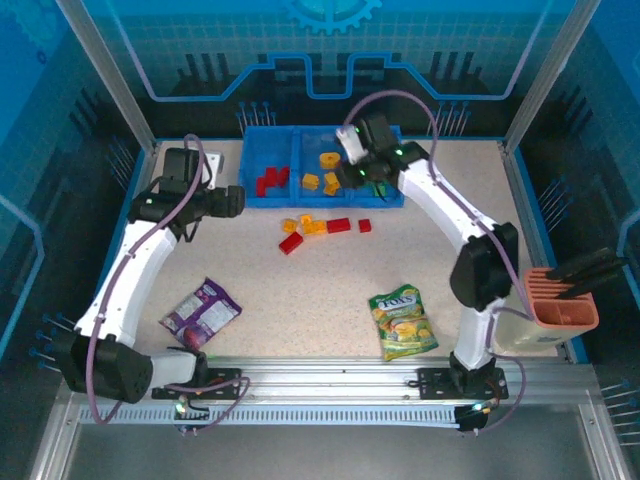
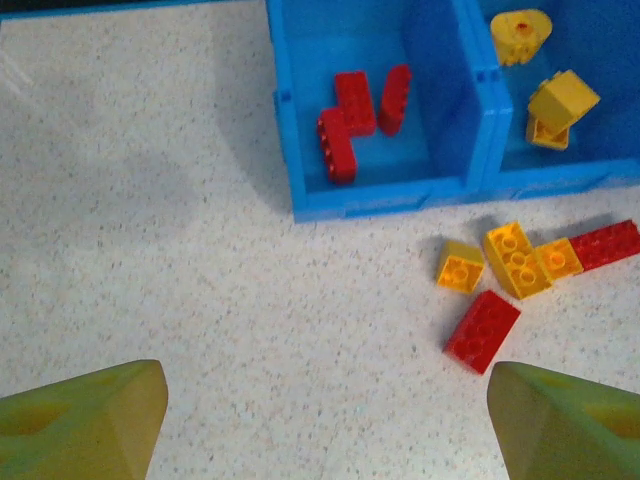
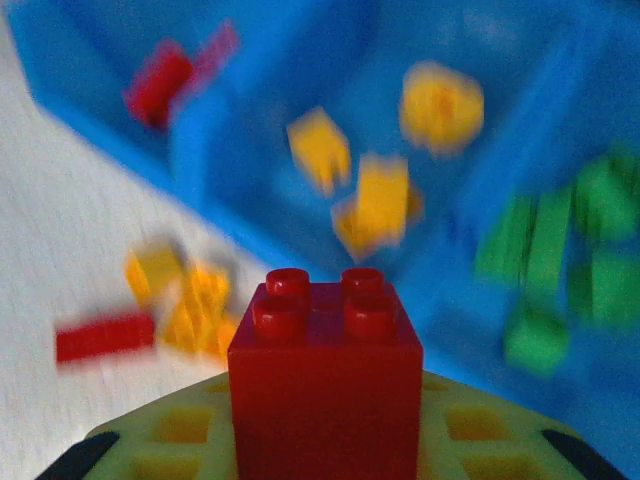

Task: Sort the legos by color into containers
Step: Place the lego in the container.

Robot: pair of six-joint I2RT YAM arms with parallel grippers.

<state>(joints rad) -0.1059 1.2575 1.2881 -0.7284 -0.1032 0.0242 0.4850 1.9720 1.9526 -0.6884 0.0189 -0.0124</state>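
My right gripper is going to release the red four-stud brick, setting it down just behind the red bricks inside the blue tray (image 1: 273,173) (image 3: 185,38).
The blue three-compartment tray (image 1: 265,150) stands at the back of the table. Its left compartment holds red bricks (image 2: 355,110), its middle one yellow bricks (image 2: 560,100), and its right one green bricks (image 3: 560,260). In front of the tray lie loose legos: yellow ones (image 2: 517,260) and red ones (image 2: 482,331). My right gripper (image 1: 362,170) hovers over the tray's middle-right part, shut on a red four-stud brick (image 3: 325,380); that view is blurred. My left gripper (image 2: 325,430) is open over bare table, left of the loose bricks, nothing between its fingers (image 2: 90,420).
A purple snack packet (image 1: 200,310) lies at the near left and a green-yellow snack bag (image 1: 402,322) at the near right. A salmon slotted holder (image 1: 565,300) stands at the right edge. Frame posts ring the table.
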